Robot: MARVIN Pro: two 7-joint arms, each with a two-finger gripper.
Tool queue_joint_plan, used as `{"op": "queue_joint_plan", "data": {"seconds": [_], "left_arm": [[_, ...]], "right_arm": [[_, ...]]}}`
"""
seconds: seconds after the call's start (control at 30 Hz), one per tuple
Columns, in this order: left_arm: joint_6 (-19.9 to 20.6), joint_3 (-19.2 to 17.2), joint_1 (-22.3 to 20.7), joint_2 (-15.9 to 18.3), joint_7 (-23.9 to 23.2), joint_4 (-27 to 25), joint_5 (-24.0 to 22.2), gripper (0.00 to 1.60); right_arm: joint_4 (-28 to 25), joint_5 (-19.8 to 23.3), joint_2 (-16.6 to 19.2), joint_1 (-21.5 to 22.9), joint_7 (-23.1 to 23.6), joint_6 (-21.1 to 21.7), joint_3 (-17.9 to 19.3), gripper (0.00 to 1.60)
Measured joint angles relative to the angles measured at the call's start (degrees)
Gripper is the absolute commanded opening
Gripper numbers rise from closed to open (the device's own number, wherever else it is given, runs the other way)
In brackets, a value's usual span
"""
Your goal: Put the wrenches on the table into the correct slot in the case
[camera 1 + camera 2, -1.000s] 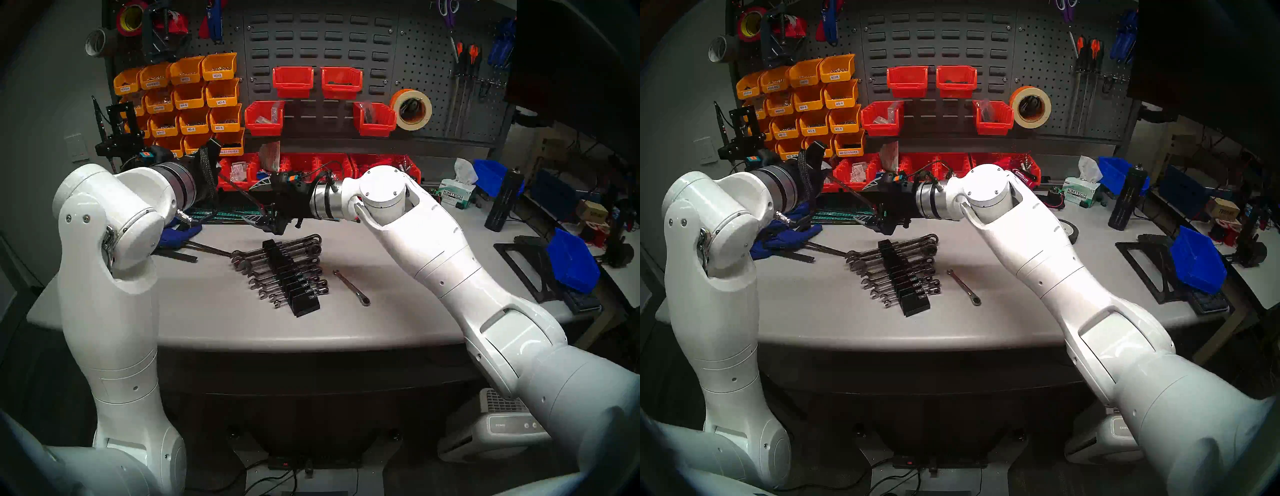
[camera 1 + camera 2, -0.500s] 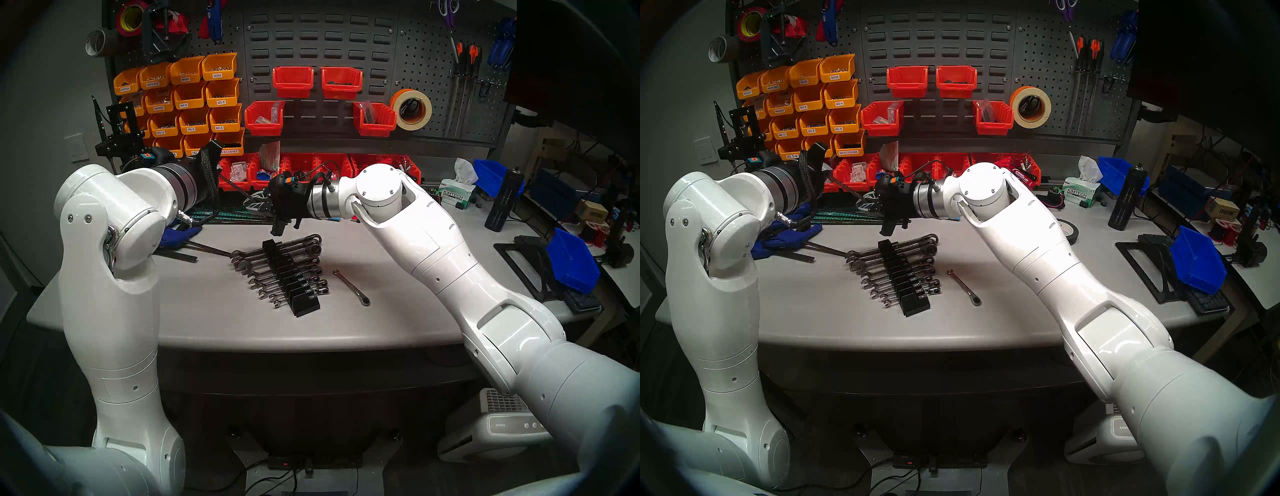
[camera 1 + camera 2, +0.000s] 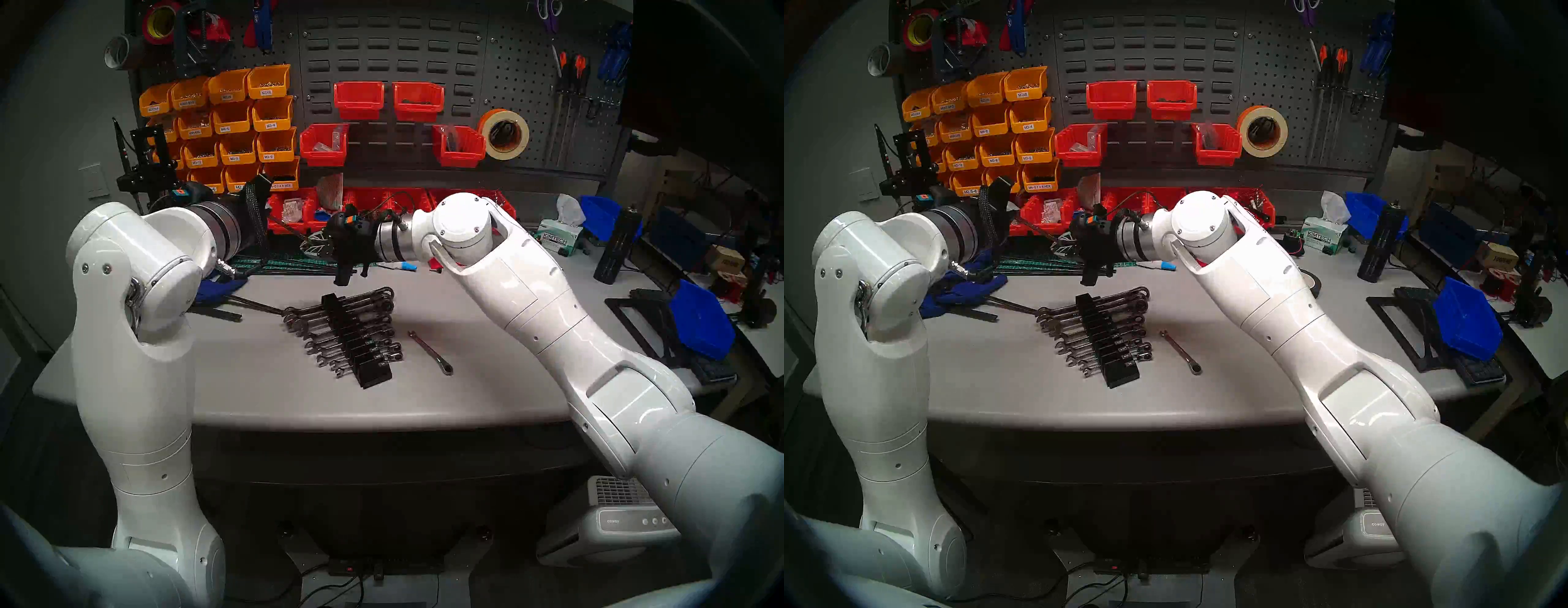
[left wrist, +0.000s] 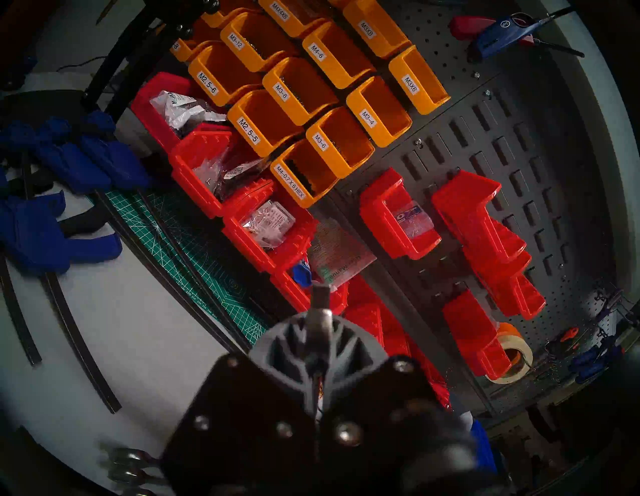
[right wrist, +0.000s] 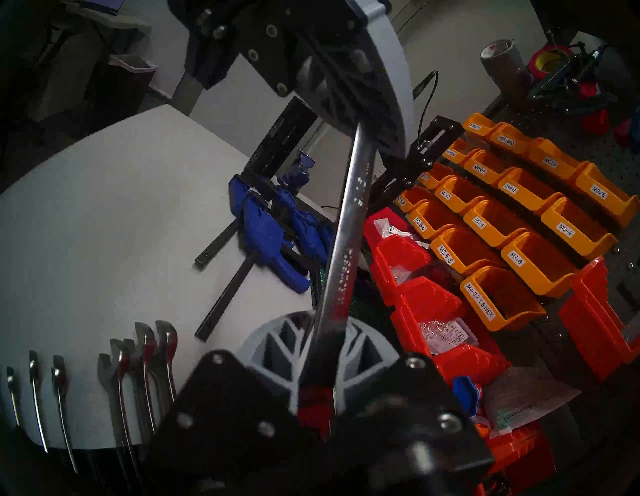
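The wrench's narrow edges are facing my right gripper's fingers, so I need to open that gripper, turn it and pinch the wrench's flat sides (image 5: 338, 295) while my left gripper holds the wrench.
A chrome wrench (image 5: 349, 225) hangs in the air behind the case, held at both ends. My left gripper (image 5: 346, 90) is shut on its far end, and my right gripper (image 5: 320, 336) is shut on its near end. In the head view the same wrench (image 3: 288, 231) spans from the left gripper (image 3: 266, 220) to the right gripper (image 3: 313, 248). A second, shorter wrench (image 3: 430, 352) lies loose on the table (image 3: 254, 382), right of the black stepped case (image 3: 356, 339). The case holds several wrenches. In the left wrist view a metal tip (image 4: 320, 301) pokes out beyond the shut fingers (image 4: 294, 343).
Blue clamps (image 3: 220, 288) and thin black rods (image 3: 254, 303) lie at the table's back left, beside a green cutting mat (image 3: 288, 261). Red bins (image 3: 382, 204) line the back edge under the pegboard. A tissue box (image 3: 558, 237) and a blue bin (image 3: 700, 318) stand at the right.
My right gripper stood wide open around the wrench and has closed on it. The right wrist has risen a little and shifted left. The left arm has held still.
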Motion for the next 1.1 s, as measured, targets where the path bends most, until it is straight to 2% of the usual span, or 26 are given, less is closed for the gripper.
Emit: {"op": "queue_joint_plan", "data": {"seconds": [0.03,0.07,0.1,0.17,0.2,0.23,0.27,0.43,0.53,0.57,0.73,0.87,1.1], "left_arm": [[0.00,0.00,0.07,0.05,0.09,0.03,-0.04,0.00],[0.00,0.00,0.10,0.08,0.12,0.03,-0.05,0.00],[0.00,-0.01,0.11,0.13,0.15,0.03,-0.06,0.00],[0.00,-0.09,0.13,0.20,0.20,0.02,-0.08,0.00],[-0.01,-0.14,0.14,0.22,0.22,0.00,-0.10,0.00],[-0.01,-0.19,0.15,0.25,0.25,-0.03,-0.13,0.00],[-0.02,-0.22,0.15,0.27,0.26,-0.04,-0.16,0.00],[-0.10,-0.41,0.16,0.41,0.37,-0.13,-0.52,0.00],[-0.14,-0.47,0.16,0.47,0.41,-0.16,-0.67,0.00],[-0.15,-0.49,0.16,0.49,0.43,-0.16,-0.71,0.00],[-0.37,-0.58,0.16,0.58,0.63,-0.18,-0.84,0.00],[-0.50,-0.59,0.16,0.66,0.79,-0.16,-0.93,0.00],[-0.60,-0.63,0.22,0.90,1.20,-0.10,-1.08,0.00]], "right_arm": [[-0.38,-0.91,0.21,0.27,0.02,-0.04,-0.49,0.79],[-0.53,-1.34,0.31,0.39,0.05,-0.06,-0.75,1.16],[-0.75,-2.08,0.49,0.56,0.07,-0.09,-1.18,1.22],[-1.07,-3.39,0.81,0.81,0.10,-0.13,-1.97,1.14],[-1.20,-4.00,0.96,0.91,0.10,-0.17,-2.31,1.00],[-1.33,-4.66,1.11,1.02,0.10,-0.22,-2.66,1.00],[-1.42,-5.12,1.21,1.10,0.10,-0.23,-2.89,0.90],[-2.22,-7.28,1.72,1.49,-0.01,-0.31,-3.48,0.88],[-2.65,-7.95,1.81,1.61,-0.17,-0.41,-3.47,0.80],[-2.79,-8.13,1.81,1.63,-0.26,-0.46,-3.47,0.72],[-3.89,-9.52,1.70,1.65,-1.08,-0.71,-3.46,0.63],[-5.25,-10.65,1.64,1.64,-1.92,-0.90,-3.46,0.00],[-7.43,-13.14,1.96,1.65,-3.27,-0.71,-3.34,0.00]]}}
